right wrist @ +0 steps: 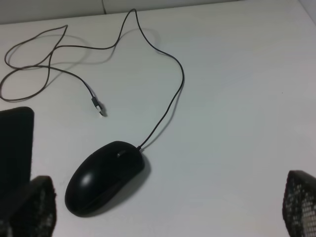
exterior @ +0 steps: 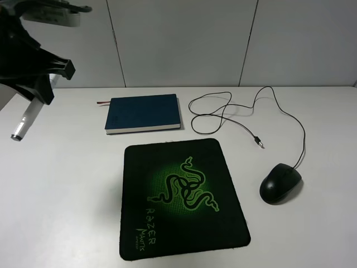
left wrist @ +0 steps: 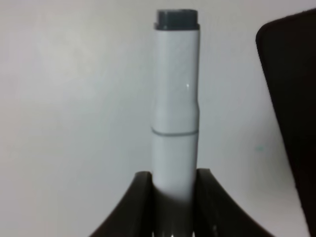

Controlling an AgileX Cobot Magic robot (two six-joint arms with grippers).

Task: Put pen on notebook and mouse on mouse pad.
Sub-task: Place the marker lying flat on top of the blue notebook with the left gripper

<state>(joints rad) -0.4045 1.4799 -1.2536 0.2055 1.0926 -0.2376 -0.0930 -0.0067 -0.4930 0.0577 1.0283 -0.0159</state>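
Observation:
My left gripper needs to set the white pen down at a slant across the middle of the teal notebook's cover [exterior: 143,109].
My left gripper [exterior: 40,92] hangs in the air at the far left, shut on the white pen [exterior: 26,120], whose silver tip points down over bare table. The left wrist view shows the pen [left wrist: 175,108] clamped between the two fingers [left wrist: 142,202]. The teal notebook [exterior: 144,113] lies closed at the back, right of the pen. The Razer mouse pad [exterior: 167,162] lies in front of it. The black mouse [exterior: 280,183] sits on the table right of the pad. In the right wrist view, my right gripper [right wrist: 165,210] is open wide, above and just short of the mouse [right wrist: 106,177].
The mouse cable [exterior: 290,120] loops across the table behind the mouse and ends in a plug [exterior: 258,142] between notebook and mouse. A corner of the mouse pad [right wrist: 15,143] shows left of the mouse. A white wall backs the table.

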